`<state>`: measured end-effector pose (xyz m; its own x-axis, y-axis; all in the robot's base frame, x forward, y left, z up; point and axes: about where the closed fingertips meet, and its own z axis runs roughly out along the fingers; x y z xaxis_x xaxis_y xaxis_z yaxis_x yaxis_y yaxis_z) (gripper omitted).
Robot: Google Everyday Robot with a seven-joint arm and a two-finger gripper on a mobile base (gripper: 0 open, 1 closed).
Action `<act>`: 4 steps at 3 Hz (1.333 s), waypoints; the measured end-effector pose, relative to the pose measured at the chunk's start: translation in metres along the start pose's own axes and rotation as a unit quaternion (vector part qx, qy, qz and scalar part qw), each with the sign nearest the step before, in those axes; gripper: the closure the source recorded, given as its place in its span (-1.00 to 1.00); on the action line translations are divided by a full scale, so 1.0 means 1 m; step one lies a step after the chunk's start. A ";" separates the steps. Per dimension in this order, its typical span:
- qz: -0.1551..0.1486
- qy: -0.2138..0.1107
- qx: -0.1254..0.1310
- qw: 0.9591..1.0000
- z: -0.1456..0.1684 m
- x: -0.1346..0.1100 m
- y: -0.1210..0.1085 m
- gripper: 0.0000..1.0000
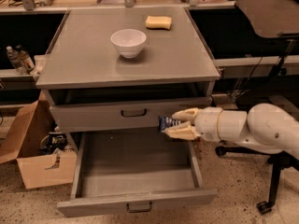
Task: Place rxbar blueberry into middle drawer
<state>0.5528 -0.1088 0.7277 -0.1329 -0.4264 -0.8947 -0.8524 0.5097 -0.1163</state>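
Next, my gripper lets go of the rxbar blueberry near the centre of the middle drawer's bottom (150, 162), a little toward the office chair.
My gripper (174, 124) reaches in from the right and is shut on the rxbar blueberry (165, 123), a small dark blue bar with pale lettering that sticks out to the left of the cream fingers (183, 115). It hangs in front of the right part of the taller-fronted shut drawer (112, 115), just above the back right of the middle drawer (93, 167). The middle drawer is pulled out wide; its grey floor is bare and its slim front panel (135, 203) has a small dark handle.
A white bowl (128, 42) and a yellow sponge (158, 22) sit on the grey cabinet top (84, 59). A cardboard box (32, 162) stands on the floor at the left, bottles (16, 59) on a shelf behind it. An office chair (271, 27) stands at the right.
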 end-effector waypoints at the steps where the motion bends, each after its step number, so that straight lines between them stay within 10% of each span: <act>1: 0.031 0.024 -0.019 0.999 0.037 0.068 0.047 1.00; 3: 0.060 0.017 -0.022 0.998 0.051 0.088 0.053 1.00; 4: 0.072 0.030 -0.020 0.997 0.098 0.145 0.055 1.00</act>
<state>0.5363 -0.0691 0.5489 -0.2848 -0.3953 -0.8733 -0.8417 0.5391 0.0305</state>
